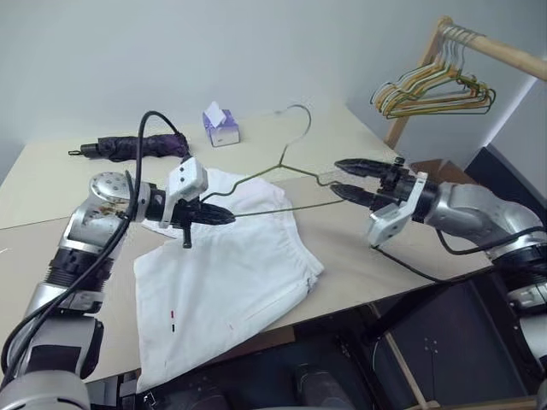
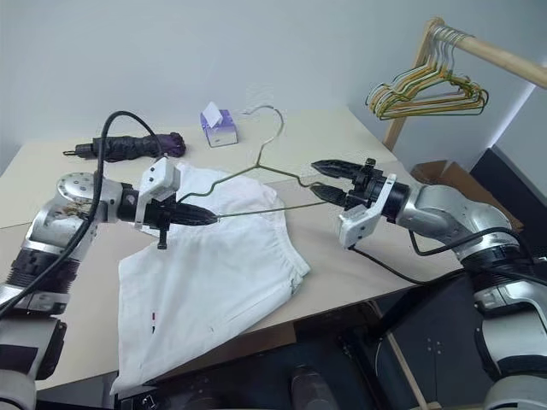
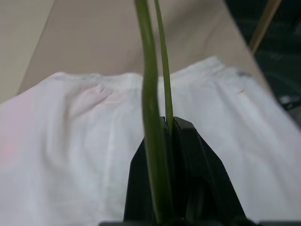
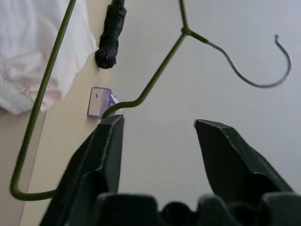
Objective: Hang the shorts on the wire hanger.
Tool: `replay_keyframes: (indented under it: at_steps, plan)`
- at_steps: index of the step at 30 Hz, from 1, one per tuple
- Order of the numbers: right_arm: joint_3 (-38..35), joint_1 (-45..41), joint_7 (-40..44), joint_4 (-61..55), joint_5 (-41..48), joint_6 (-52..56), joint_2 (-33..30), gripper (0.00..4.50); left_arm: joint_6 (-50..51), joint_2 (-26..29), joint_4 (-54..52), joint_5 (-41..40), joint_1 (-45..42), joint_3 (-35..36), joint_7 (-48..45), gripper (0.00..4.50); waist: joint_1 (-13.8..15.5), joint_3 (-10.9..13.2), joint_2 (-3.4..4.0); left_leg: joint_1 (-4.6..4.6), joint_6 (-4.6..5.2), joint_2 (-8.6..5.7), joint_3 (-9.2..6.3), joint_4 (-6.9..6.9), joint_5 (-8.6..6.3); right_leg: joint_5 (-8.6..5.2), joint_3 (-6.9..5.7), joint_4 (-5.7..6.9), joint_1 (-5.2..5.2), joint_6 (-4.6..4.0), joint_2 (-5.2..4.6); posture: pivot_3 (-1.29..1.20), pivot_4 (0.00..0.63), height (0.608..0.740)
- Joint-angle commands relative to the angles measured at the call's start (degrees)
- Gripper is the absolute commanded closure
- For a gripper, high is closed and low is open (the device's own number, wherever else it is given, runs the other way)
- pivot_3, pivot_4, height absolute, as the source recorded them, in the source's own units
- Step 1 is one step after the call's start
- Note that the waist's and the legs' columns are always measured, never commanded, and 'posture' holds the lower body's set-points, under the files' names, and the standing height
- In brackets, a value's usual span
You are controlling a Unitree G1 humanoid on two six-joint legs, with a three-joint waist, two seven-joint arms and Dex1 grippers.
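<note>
My left gripper holds the hanger corner that must go into the waistband. My right gripper needs to take the opposite corner (image 4: 17, 191) and carry the hanger to the waistband.
The white shorts (image 1: 231, 273) lie flat on the table, waistband toward the right, with a small dark mark (image 1: 173, 323) near one hem. The wire hanger (image 1: 280, 165) is held up above them, its hook (image 4: 263, 80) pointing away. My left gripper (image 1: 226, 216) is shut on the hanger's left corner; in the left wrist view its two wires (image 3: 157, 94) run out from between the closed fingers. My right gripper (image 1: 336, 175) is open at the hanger's right corner. The wire (image 4: 141, 94) passes beside one finger (image 4: 106, 150), not between the two.
A purple-and-white tissue box (image 1: 221, 125) and a folded dark umbrella (image 1: 137, 147) sit at the back of the table (image 1: 359, 273). To the right beyond the table stands a wooden rail (image 1: 500, 49) with coloured hangers (image 1: 436, 92). The table's near edge has the shorts' near corner hanging over it.
</note>
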Motion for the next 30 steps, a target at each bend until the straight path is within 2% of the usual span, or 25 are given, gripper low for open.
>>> replay_keyframes:
  at_steps: [1,2,4,7,9,14,20,24,27,30]
  plan:
    - [-0.1,2.8,19.7,-8.6,24.9,13.5,-2.8,0.33,-8.9,0.9,1.0,3.0,0.6,0.8,0.6,4.50,0.1,0.0,-0.01,0.18,0.07,0.00,-0.01,0.00,-0.04,-0.01,-0.01,-0.04,0.20,0.02,0.00,-0.08,0.000,0.740]
    - [-0.6,3.6,24.0,-10.8,29.3,17.8,-3.2,0.03,-9.8,0.8,1.4,3.2,0.7,0.9,0.5,4.50,0.2,0.0,-0.01,0.41,0.15,0.00,-0.02,0.00,-0.09,-0.03,-0.02,-0.09,0.47,0.04,0.00,-0.08,0.000,0.740]
    - [-2.4,3.9,35.1,-17.0,42.1,34.4,-5.4,0.03,-14.7,0.5,2.5,4.0,1.1,1.4,0.4,4.50,0.4,0.0,0.00,0.53,0.18,0.00,-0.01,0.02,-0.10,-0.04,-0.02,-0.11,0.62,0.06,-0.03,-0.07,0.000,0.740]
    - [-3.6,2.1,44.2,-20.6,47.8,46.6,-6.1,0.03,-17.7,0.1,2.7,3.5,1.3,1.9,-0.1,4.50,0.6,0.0,0.01,0.56,0.20,-0.01,0.01,0.05,-0.12,-0.04,-0.02,-0.08,0.63,0.07,-0.04,-0.07,0.000,0.740]
    - [-3.5,1.2,49.1,-21.0,47.3,49.5,-5.6,0.03,-17.7,-0.1,2.1,2.2,1.3,2.2,-0.9,4.50,0.8,0.0,0.02,0.55,0.31,-0.01,0.01,0.05,-0.18,-0.05,-0.02,-0.08,0.60,0.08,-0.03,-0.06,0.000,0.740]
    - [0.6,-3.9,51.9,-17.7,38.5,61.8,-1.1,0.03,-17.3,0.0,0.0,0.4,1.6,2.8,-2.7,4.50,1.4,0.0,0.02,0.52,0.34,-0.01,0.07,0.06,-0.20,-0.14,-0.01,-0.07,0.51,0.23,-0.02,-0.05,0.000,0.740]
    - [2.0,-7.4,52.9,-11.9,30.4,64.9,5.9,0.03,-16.0,0.0,-1.6,-0.7,1.7,3.2,-3.4,4.50,2.6,0.0,0.04,0.40,0.34,-0.01,0.08,0.08,-0.20,-0.16,-0.01,-0.06,0.40,0.27,-0.02,-0.04,0.000,0.740]
    - [1.9,-8.1,54.8,-10.5,27.8,65.3,8.1,0.03,-15.8,0.1,-2.1,-0.8,1.9,3.4,-3.7,4.50,3.7,0.0,0.04,0.38,0.34,-0.01,0.09,0.10,-0.20,-0.08,-0.02,-0.06,0.40,0.13,-0.02,-0.04,0.000,0.740]
    - [1.6,-8.1,56.0,-10.1,26.4,65.3,9.3,0.62,-15.3,0.0,-2.4,-1.2,2.1,3.6,-3.7,4.50,4.1,0.0,0.04,0.38,0.34,-0.01,0.09,0.11,-0.20,-0.08,-0.03,-0.05,0.39,0.14,-0.02,-0.03,0.000,0.740]
    - [1.4,-8.0,56.4,-9.6,25.2,64.8,10.4,1.68,-15.5,0.0,-2.7,-1.1,2.3,3.6,-3.8,4.50,4.4,0.0,0.04,0.37,0.33,-0.01,0.09,0.13,-0.20,-0.08,-0.03,-0.05,0.39,0.13,-0.02,-0.03,0.000,0.740]
